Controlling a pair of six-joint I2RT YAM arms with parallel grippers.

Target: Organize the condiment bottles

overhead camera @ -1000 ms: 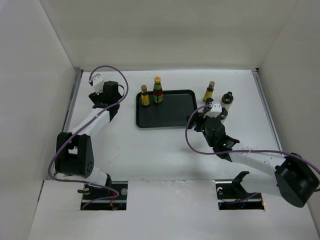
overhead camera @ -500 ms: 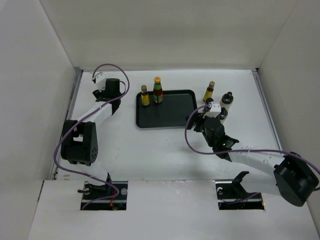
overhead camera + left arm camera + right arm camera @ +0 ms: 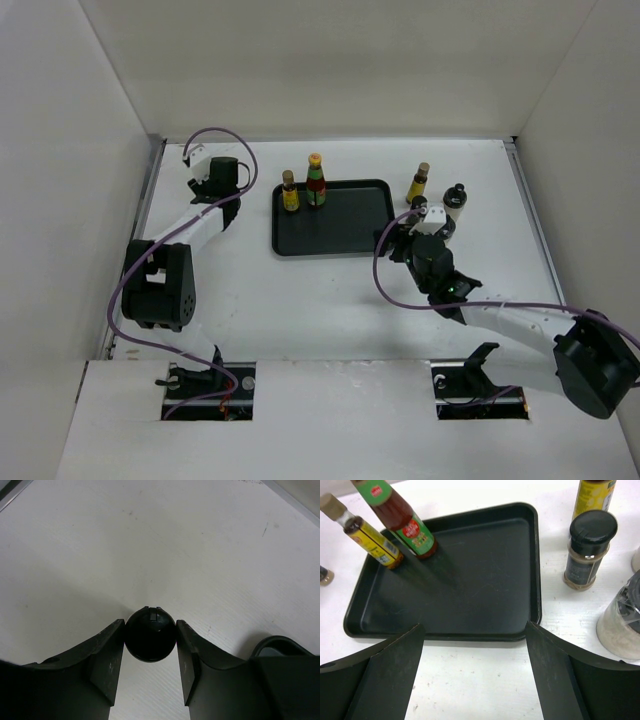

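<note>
Next, I release the dark condiment bottle from my left gripper in the black tray (image 3: 296,235), just in front of the slim yellow bottle.
My left gripper (image 3: 150,629) is shut on the round black cap of a dark condiment bottle (image 3: 150,642), with both fingers pressed against the cap's sides at the table's far left. From above, the left gripper (image 3: 222,174) covers that bottle. A red-brown sauce bottle (image 3: 316,182) with green labels and a slim yellow bottle (image 3: 290,192) stand in the black tray's (image 3: 345,228) far left corner. My right gripper (image 3: 475,672) hangs open over bare table just in front of the tray (image 3: 470,585). To its right stand a black-capped bottle (image 3: 587,550), a yellow one (image 3: 594,497) and a pale jar (image 3: 622,625).
White walls close in the table on the left, back and right. An amber bottle (image 3: 418,184) and a dark-capped jar (image 3: 456,197) stand right of the tray. Purple cables loop over both arms. The held bottle's lower end (image 3: 325,575) shows at the right wrist view's left edge.
The left arm reached a little farther back and its jaws closed onto the black cap. The right arm barely moved and stayed open.
</note>
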